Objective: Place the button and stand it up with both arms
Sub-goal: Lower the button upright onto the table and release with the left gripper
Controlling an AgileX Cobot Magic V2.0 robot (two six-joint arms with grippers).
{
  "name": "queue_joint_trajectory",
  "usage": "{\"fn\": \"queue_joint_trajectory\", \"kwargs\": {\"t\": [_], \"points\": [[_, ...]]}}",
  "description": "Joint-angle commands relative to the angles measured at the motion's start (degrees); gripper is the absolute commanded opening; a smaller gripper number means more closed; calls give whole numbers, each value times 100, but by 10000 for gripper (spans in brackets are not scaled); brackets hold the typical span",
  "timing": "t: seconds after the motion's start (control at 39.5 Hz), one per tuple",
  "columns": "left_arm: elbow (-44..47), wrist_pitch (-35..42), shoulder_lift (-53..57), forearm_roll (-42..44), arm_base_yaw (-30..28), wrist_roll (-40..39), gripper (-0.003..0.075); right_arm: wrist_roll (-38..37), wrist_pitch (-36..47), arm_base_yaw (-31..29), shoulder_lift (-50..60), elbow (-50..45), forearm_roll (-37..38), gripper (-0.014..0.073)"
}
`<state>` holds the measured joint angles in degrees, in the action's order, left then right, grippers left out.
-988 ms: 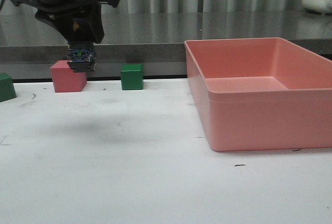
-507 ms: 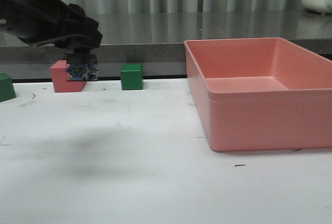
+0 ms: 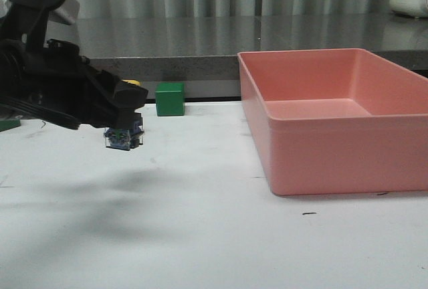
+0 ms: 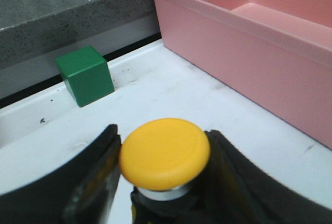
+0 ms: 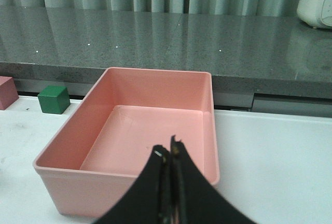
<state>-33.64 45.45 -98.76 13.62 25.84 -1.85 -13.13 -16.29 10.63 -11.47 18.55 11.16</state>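
Observation:
My left gripper needs to stand the button on the bare white table (image 3: 118,184) just below its clear base, and then it will let go of the button there.
My left gripper (image 3: 124,112) is shut on the button (image 3: 124,136) and holds it a little above the white table, at the left. The bluish clear base hangs below the jaws and a bit of yellow cap shows above them. In the left wrist view the round yellow cap (image 4: 165,152) sits between the two black fingers (image 4: 98,162). My right gripper (image 5: 170,149) is shut and empty, with its fingertips together, short of the near side of the pink bin (image 5: 129,130). It does not show in the front view.
A large pink bin (image 3: 334,148) stands at the right of the table. A green cube (image 3: 170,98) sits at the back edge, also in the left wrist view (image 4: 85,74) and the right wrist view (image 5: 53,99). Another green cube (image 3: 8,124) pokes out at far left.
My left arm has tilted and come down and forward with the button, from in front of the pink cube to low over the table. The pink cube is now hidden behind the arm.

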Motion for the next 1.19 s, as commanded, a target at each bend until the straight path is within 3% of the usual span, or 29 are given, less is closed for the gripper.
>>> {"fn": "queue_joint_trajectory", "kwargs": {"t": [0.0, 0.15, 0.81, 0.96, 1.17], "points": [[-100, 993, -28, -431, -1, 275, 250, 48, 478, -13, -59, 152, 109, -71], [-100, 1398, -443, -874, -1, 495, 250, 48, 478, -13, -59, 152, 109, -71], [-87, 1758, -1084, -874, -1, 506, 250, 48, 478, -13, -59, 152, 109, -71], [25, 2180, -1084, -874, -1, 506, 250, 48, 478, -13, -59, 152, 109, -71], [148, 2227, -1096, -874, -1, 506, 290, 48, 478, -13, -59, 152, 109, -71]]}}
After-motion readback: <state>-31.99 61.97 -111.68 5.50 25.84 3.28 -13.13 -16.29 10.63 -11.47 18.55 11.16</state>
